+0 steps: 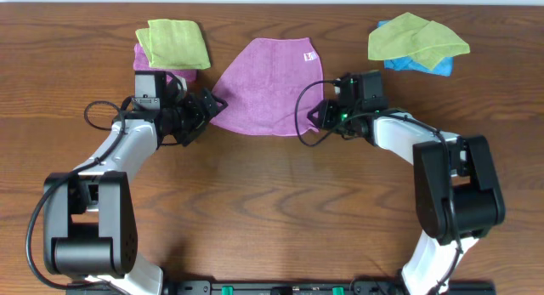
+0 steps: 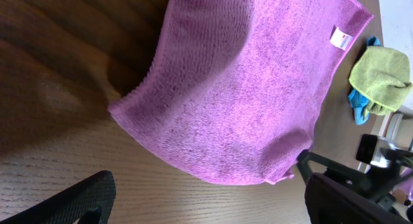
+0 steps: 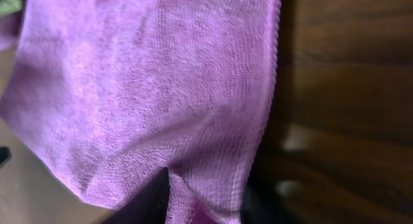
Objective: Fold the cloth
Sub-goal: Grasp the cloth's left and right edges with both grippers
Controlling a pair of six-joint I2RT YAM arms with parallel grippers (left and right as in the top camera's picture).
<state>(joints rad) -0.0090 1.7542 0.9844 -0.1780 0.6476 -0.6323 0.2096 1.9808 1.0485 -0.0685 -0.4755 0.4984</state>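
Next, my left gripper closes on the magenta-purple cloth's loose near corner (image 1: 213, 121) (image 2: 121, 114), which lies along the near edge from the corner that my right gripper is holding.
The magenta-purple cloth (image 1: 263, 87) lies spread at the back middle of the table, with its white label (image 1: 309, 55) near the far right corner. My left gripper (image 1: 206, 108) is open and empty at the cloth's near left corner. In the left wrist view its fingers (image 2: 206, 195) straddle bare wood just below the cloth's edge (image 2: 245, 121). My right gripper (image 1: 318, 115) is at the cloth's near right corner. In the right wrist view its fingers are still apart, with a fold of the cloth (image 3: 142, 88) between them.
A lime-green cloth (image 1: 174, 42) lies on another purple cloth (image 1: 149, 64) at the back left, close to my left arm. A second lime-green cloth (image 1: 416, 38) lies on a blue cloth (image 1: 425, 64) at the back right. The table top is dark wood.
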